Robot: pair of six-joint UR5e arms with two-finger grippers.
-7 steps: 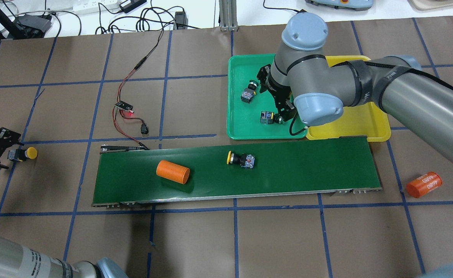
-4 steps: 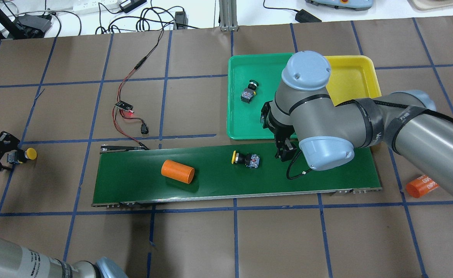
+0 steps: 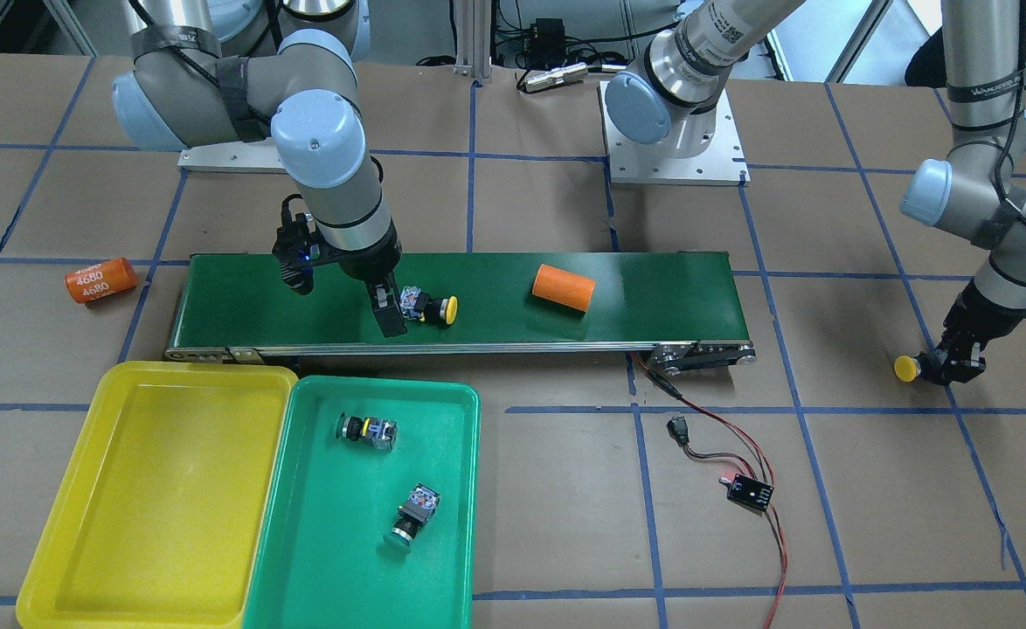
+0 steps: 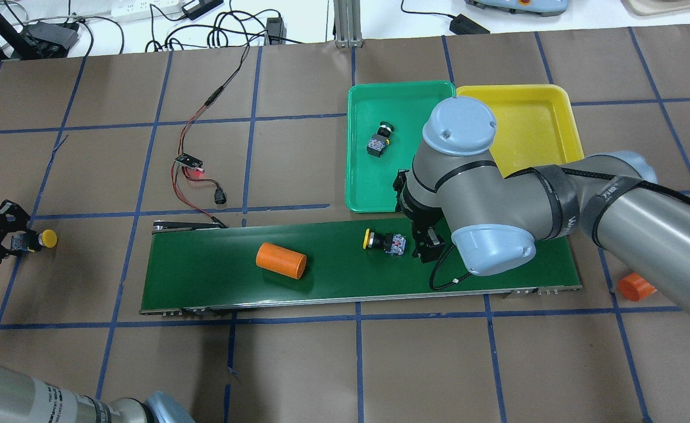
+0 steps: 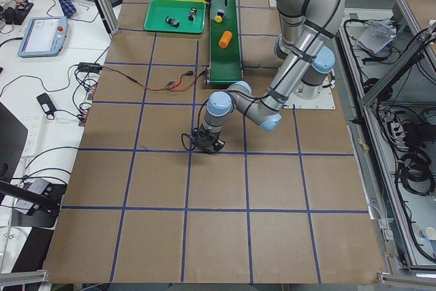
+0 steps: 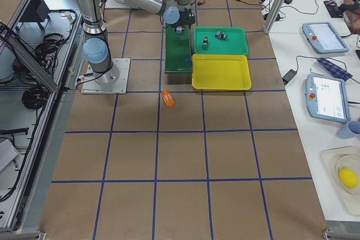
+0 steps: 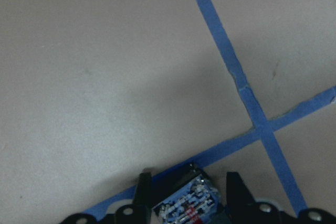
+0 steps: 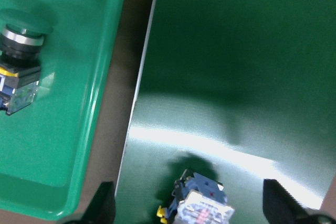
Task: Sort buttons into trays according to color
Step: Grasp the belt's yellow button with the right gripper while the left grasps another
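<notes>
Next, my left gripper places the yellow button on the dark-green belt (image 3: 631, 285) between the orange cylinder and the red-wired end.
A yellow button (image 4: 385, 241) lies on its side on the dark-green belt (image 4: 351, 276). My right gripper (image 4: 422, 247) is open just beyond its contact-block end. In the right wrist view the button (image 8: 202, 205) lies between the wide-apart fingers (image 8: 105, 203), untouched. My left gripper (image 4: 10, 242) is closing on a second yellow button (image 4: 47, 238), low at the far left; the left wrist view shows its contact block (image 7: 189, 203) between the fingers. The green tray (image 3: 321, 542) holds two green buttons (image 3: 364, 430) (image 3: 412, 515). The yellow tray (image 3: 155, 498) holds nothing.
An orange cylinder (image 4: 281, 260) lies on the belt left of the button. A second orange cylinder (image 4: 636, 288) lies on the table past the belt's right end. A small circuit board with red wires (image 4: 189, 161) sits behind the belt's left end.
My right arm swung from over the green tray down to the belt beside the yellow button. The button and the cylinder rode to the right on the belt. My left arm hardly moved.
</notes>
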